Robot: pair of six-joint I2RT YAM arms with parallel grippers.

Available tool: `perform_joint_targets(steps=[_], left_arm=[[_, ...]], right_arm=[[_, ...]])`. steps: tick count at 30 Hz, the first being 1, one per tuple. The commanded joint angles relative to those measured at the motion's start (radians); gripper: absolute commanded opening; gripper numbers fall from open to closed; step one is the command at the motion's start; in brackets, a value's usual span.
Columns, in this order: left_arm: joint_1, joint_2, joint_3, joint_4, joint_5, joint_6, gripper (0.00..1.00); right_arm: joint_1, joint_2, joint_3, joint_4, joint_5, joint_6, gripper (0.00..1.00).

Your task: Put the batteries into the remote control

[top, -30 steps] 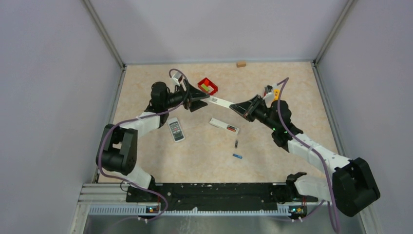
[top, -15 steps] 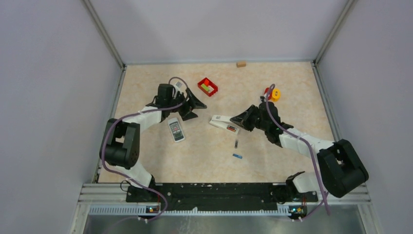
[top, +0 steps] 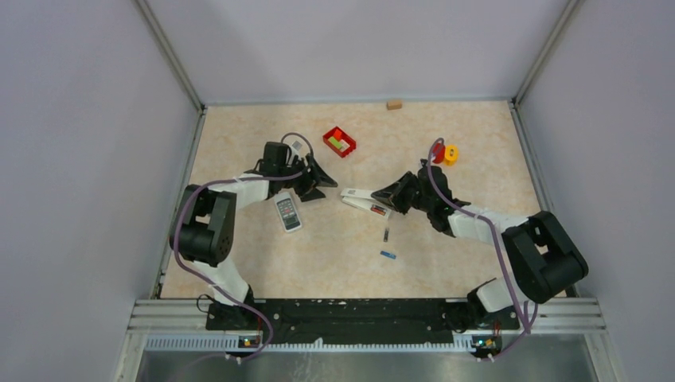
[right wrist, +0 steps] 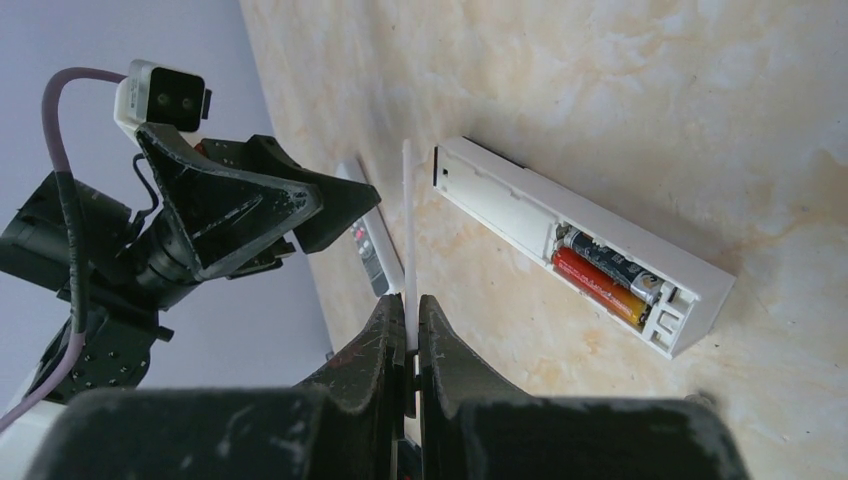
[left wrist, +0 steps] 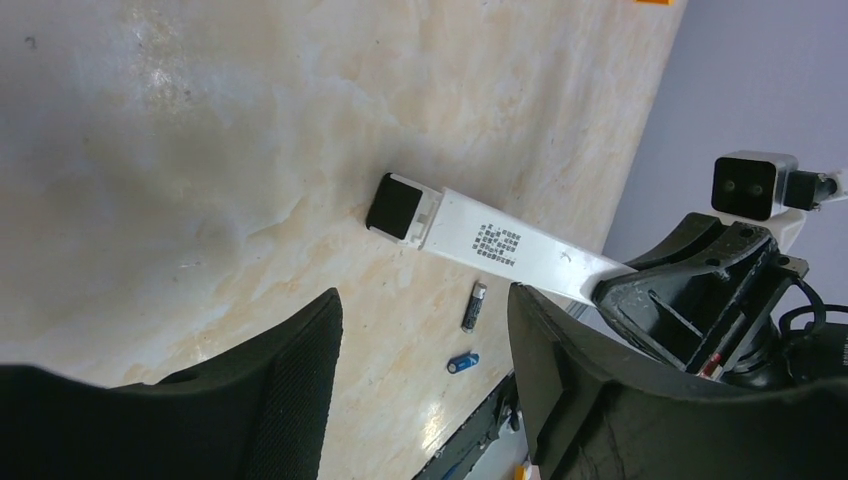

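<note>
Next, I let go of the cover panel with my right gripper on the open back of the white remote control (top: 367, 206) (right wrist: 562, 241), so it covers both batteries.
A white remote control (right wrist: 520, 215) lies back-up on the table with its compartment open. A red battery (right wrist: 600, 287) and a dark battery (right wrist: 610, 262) sit side by side in it. My right gripper (right wrist: 412, 305) is shut on a long thin white cover panel (right wrist: 408, 220), held face up just over the remote. That panel (left wrist: 500, 245) shows printed text. My left gripper (left wrist: 423, 300) stands open and empty, a short way from the remote's black end. A dark battery (top: 387, 233) and a blue battery (top: 388, 255) lie loose nearer the front.
A second, grey remote with buttons (top: 288, 212) lies below my left gripper (top: 316, 181). A red tray (top: 339, 142) sits behind it, a yellow-and-red object (top: 446, 153) at the back right, and a small wooden block (top: 393, 103) by the back wall.
My right gripper held the white panel up in the air. My left gripper moved down, open and empty. My right gripper carried the panel down beside the white remote.
</note>
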Motion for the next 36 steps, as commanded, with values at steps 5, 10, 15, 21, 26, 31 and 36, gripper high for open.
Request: perform_joint_targets(steps=[5, 10, 15, 21, 26, 31, 36], left_arm=[[-0.019, 0.040, 0.008, 0.033, 0.005, 0.015, 0.64], [-0.038, 0.065, 0.018, 0.041, 0.001, 0.012, 0.63], [-0.051, 0.094, 0.031, 0.045, -0.005, 0.011, 0.61], [-0.057, 0.115, 0.040, 0.052, -0.012, 0.008, 0.60], [-0.058, 0.132, 0.058, 0.050, -0.012, 0.006, 0.59], [-0.059, 0.129, 0.060, 0.049, -0.022, 0.008, 0.64], [-0.061, 0.136, 0.064, 0.051, -0.027, 0.007, 0.65]], right_arm=[[0.007, 0.003, 0.023, -0.046, 0.016, -0.002, 0.00], [0.007, 0.007, 0.016, -0.070, 0.024, 0.001, 0.00], [0.007, 0.020, 0.017, -0.094, 0.030, 0.009, 0.00], [0.007, 0.018, 0.011, -0.145, 0.072, 0.027, 0.00], [0.007, 0.023, 0.013, -0.206, 0.083, 0.032, 0.00], [0.007, 0.019, 0.018, -0.267, 0.097, 0.015, 0.00], [0.007, 0.032, 0.035, -0.308, 0.105, -0.005, 0.00]])
